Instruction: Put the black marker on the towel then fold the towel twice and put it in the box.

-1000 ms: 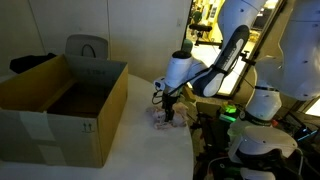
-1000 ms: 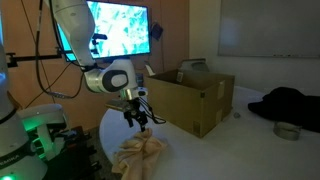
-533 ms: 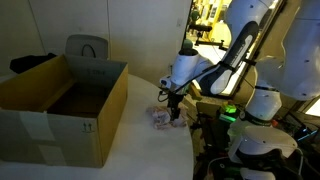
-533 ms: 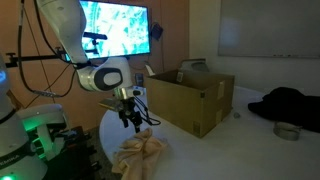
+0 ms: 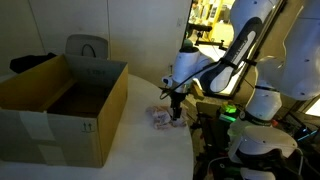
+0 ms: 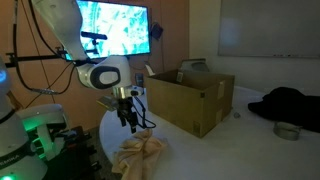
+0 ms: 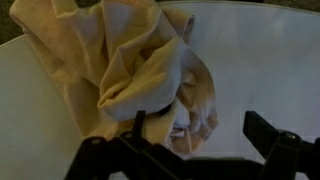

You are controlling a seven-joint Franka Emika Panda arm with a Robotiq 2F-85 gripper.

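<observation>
My gripper is to move next from the towel's edge to the bunched middle point(image 5: 164, 113) point(image 7: 150, 82) of the pale pink-peach towel and close there.
The pale pink-peach towel point(image 7: 130, 70) lies crumpled on the white table; it shows in both exterior views point(image 5: 160, 117) point(image 6: 140, 156). My gripper point(image 7: 200, 140) hangs just above the towel's edge with its jaws open and nothing between them; it also shows in both exterior views point(image 5: 176, 112) point(image 6: 129, 120). The brown cardboard box point(image 5: 60, 105) point(image 6: 190, 98) stands open on the table beside the towel. I cannot make out the black marker in any view.
A grey chair point(image 5: 87, 46) stands behind the box. A black cloth point(image 6: 285, 102) and a roll of silver tape point(image 6: 287, 130) lie on the far side of the box. The table's rounded edge point(image 6: 105, 130) runs close to the towel. A lit screen point(image 6: 115, 28) hangs behind the arm.
My gripper has shifted a little sideways, away from the box, and stays open above the towel. The towel has not moved.
</observation>
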